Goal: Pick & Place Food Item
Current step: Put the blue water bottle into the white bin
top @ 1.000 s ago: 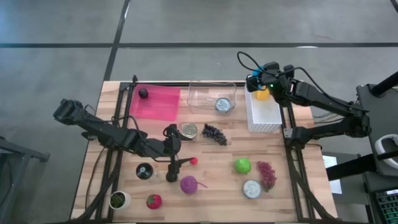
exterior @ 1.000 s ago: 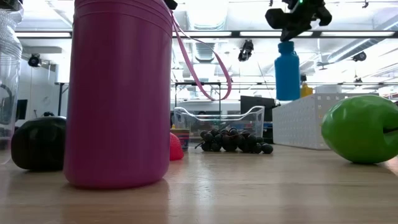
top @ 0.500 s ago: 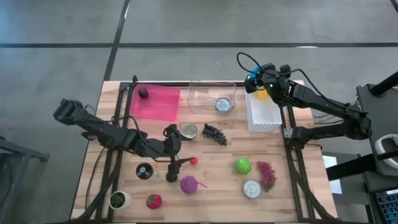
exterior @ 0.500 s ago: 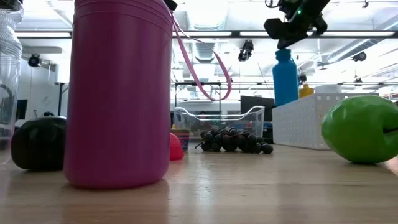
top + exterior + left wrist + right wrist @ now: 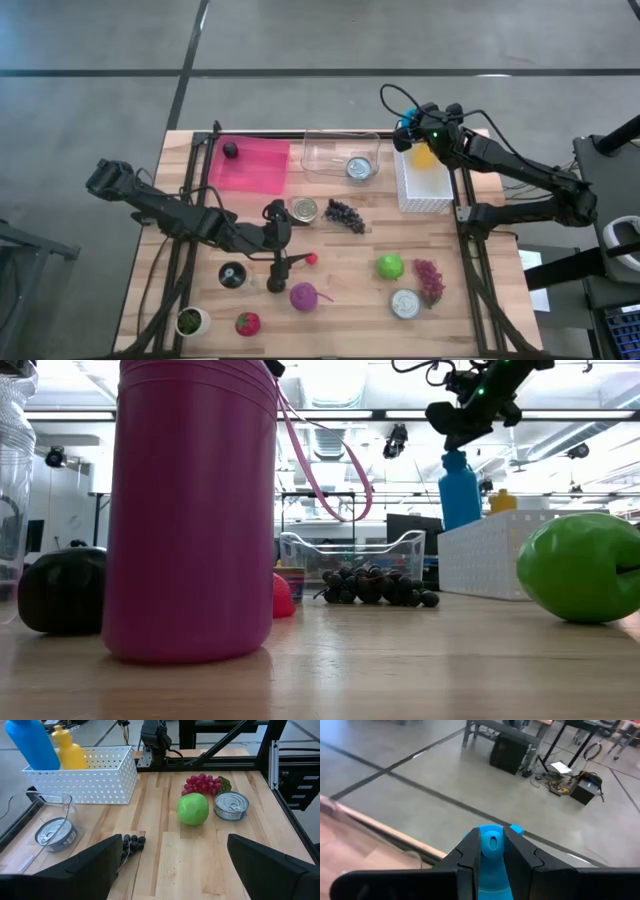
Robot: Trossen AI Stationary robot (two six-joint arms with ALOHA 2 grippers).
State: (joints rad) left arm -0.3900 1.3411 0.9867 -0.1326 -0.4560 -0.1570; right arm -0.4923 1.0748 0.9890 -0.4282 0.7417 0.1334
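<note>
Next, my right gripper releases the blue bottle at the white basket's far end (image 5: 421,143), just past the yellow bottle. The blue bottle is now over that basket's far end.
My right gripper (image 5: 408,132) is shut on a blue bottle (image 5: 460,490) over the far end of the white perforated basket (image 5: 424,185) at the table's far right. A yellow bottle (image 5: 423,153) stands in that basket. My left gripper (image 5: 175,842) hangs open above the middle of the table with nothing between its fingers. Ahead of it lie a green apple (image 5: 193,809), red grapes (image 5: 202,784), a can (image 5: 231,805) and dark grapes (image 5: 132,842). My right gripper pinches the blue bottle's cap end (image 5: 492,842) between its two fingers, one on either side. The fingers slant down at it from the table's right. The bottle hangs below the gripper, a little tilted, its lower end hidden behind the basket's wall (image 5: 490,555).
A clear container (image 5: 340,155) holding a can (image 5: 359,167) stands left of the basket. A pink mat (image 5: 250,165), another can (image 5: 304,210), a magenta bottle (image 5: 303,296), a strawberry (image 5: 247,323) and a small pot (image 5: 190,321) lie around the left arm.
My right gripper has come down and a little toward the table's left with the blue bottle, rolling slightly. The bottle has sunk until its lower end is behind the basket's wall, and the yellow bottle shows more beside it.
</note>
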